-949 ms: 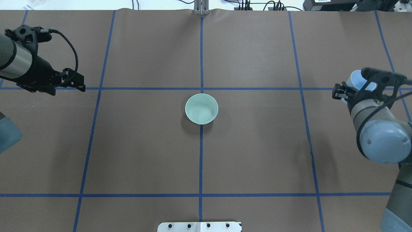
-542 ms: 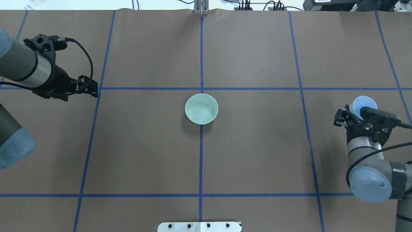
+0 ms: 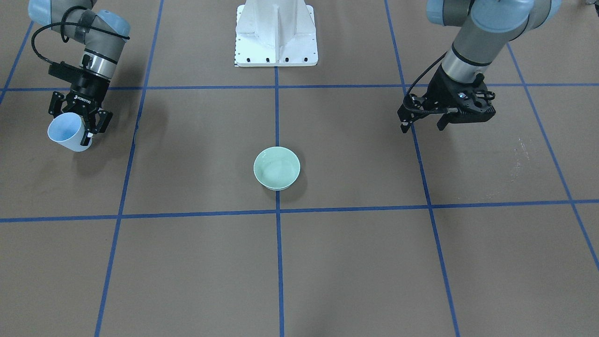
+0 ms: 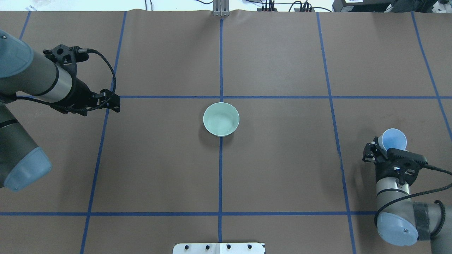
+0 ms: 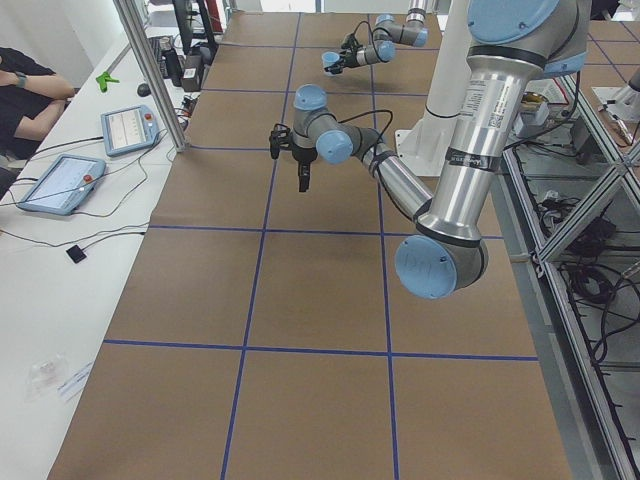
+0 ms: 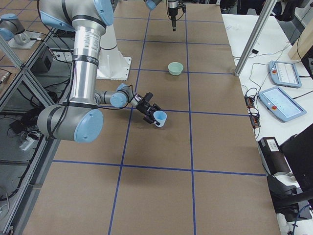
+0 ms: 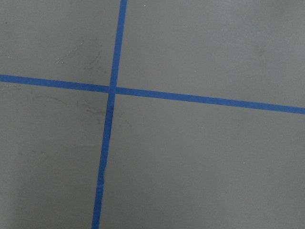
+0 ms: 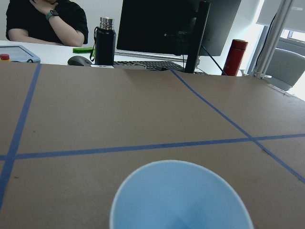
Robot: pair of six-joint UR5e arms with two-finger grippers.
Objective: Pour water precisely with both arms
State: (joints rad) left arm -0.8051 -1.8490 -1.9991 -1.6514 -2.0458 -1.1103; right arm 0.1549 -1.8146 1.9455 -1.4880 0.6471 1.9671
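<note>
Next, I grip the bowl's rim (image 3: 295,155) on the pale green bowl with my left gripper, on its nearest side.
A pale green bowl (image 4: 221,119) (image 3: 276,167) stands at the middle of the brown table, on the centre tape line. My right gripper (image 4: 383,147) (image 3: 75,125) is shut on a light blue cup (image 4: 394,139) (image 3: 67,133) (image 6: 160,118), held low at the table's right side, far from the bowl. The cup's mouth (image 8: 181,198) fills the bottom of the right wrist view; whether it holds water does not show. My left gripper (image 4: 114,103) (image 3: 421,126) hangs open and empty above the table, left of the bowl. The left wrist view shows only table and tape.
Blue tape lines (image 7: 112,89) grid the brown table cover. The white pedestal (image 3: 276,32) stands at the robot's edge. Past the far edge is a white bench with tablets (image 5: 125,128), a monitor (image 8: 176,26), bottles (image 8: 105,40) and a seated person (image 8: 47,21).
My right arm has drawn the blue cup back toward the robot's side of the table. My left gripper has moved right, toward the bowl. The bowl has not moved.
</note>
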